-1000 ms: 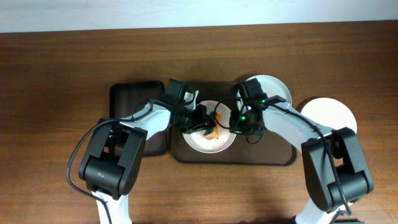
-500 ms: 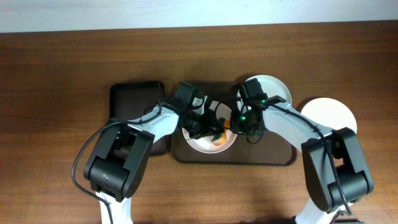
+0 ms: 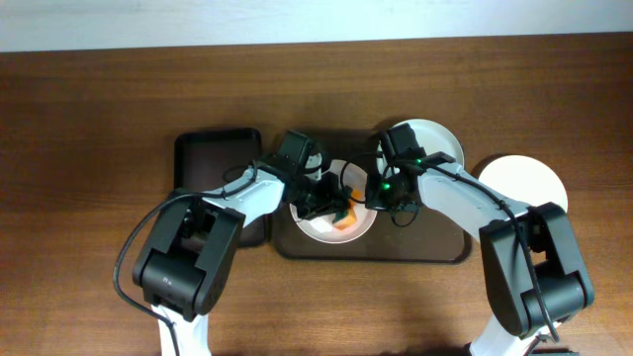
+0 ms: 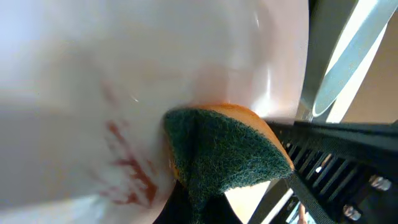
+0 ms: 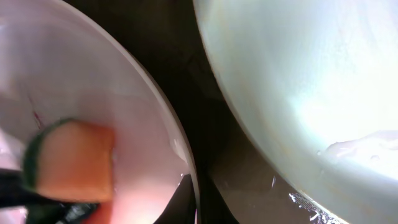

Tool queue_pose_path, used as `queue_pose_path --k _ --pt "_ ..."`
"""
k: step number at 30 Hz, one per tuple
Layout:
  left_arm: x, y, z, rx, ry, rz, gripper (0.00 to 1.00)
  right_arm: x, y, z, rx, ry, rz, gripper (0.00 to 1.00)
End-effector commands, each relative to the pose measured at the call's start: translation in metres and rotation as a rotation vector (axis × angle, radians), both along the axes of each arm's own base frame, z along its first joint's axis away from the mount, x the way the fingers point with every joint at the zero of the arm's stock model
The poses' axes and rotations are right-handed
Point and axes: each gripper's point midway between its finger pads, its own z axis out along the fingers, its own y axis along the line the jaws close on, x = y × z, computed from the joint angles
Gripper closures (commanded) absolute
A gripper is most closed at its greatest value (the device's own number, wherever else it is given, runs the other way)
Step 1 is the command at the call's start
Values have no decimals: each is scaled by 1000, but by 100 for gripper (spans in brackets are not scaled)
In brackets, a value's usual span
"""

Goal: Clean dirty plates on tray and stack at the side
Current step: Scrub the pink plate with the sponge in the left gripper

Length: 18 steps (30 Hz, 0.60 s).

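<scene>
Next, I release the sponge with my left gripper in the smaller dark tray [image 3: 243,202], along its rim nearest the dirty plate.
A white dirty plate [image 3: 318,226] lies on the dark tray [image 3: 425,247], with red smears [image 4: 127,171] on it. My left gripper [image 3: 331,206] is shut on an orange and green sponge [image 4: 224,152] and presses it on the plate. The sponge also shows in the right wrist view [image 5: 71,162]. My right gripper [image 3: 381,196] is shut on the plate's right rim [image 5: 186,168], one finger on each side of it. A second white plate [image 3: 435,138] sits at the tray's back right; it fills the right part of the right wrist view [image 5: 311,93].
A clean white plate [image 3: 529,178] lies on the table right of the tray. A smaller dark tray [image 3: 203,158] stands at the left.
My left gripper has moved right with the sponge, across the plate toward its right side. The right arm has held still on the rim.
</scene>
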Motion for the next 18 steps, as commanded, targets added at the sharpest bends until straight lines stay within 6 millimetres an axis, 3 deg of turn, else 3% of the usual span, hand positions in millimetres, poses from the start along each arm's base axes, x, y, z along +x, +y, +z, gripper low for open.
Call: queue_pose_path --k 1,4,6,10,12,14,18 --pt "35 51 -17 111 -77 89 100 -7 -2 -6 -17 24 1 96" --pt "43 70 -22 168 -123 86 100 -9 -3 -6 -20 30 2 96" --pt "45 71 -18 183 -176 21 100 -11 -4 -7 -23 38 2 96" --pt "50 74 23 216 -285 -77 100 -11 -4 -7 -23 38 1 96" --pt "50 68 36 193 -262 -22 100 -11 -4 -7 -23 38 1 96" --pt "42 59 31 181 -181 34 100 -11 -4 -7 -23 38 2 96" --pt "24 32 22 180 -167 -33 100 -11 -4 -7 -23 38 1 96"
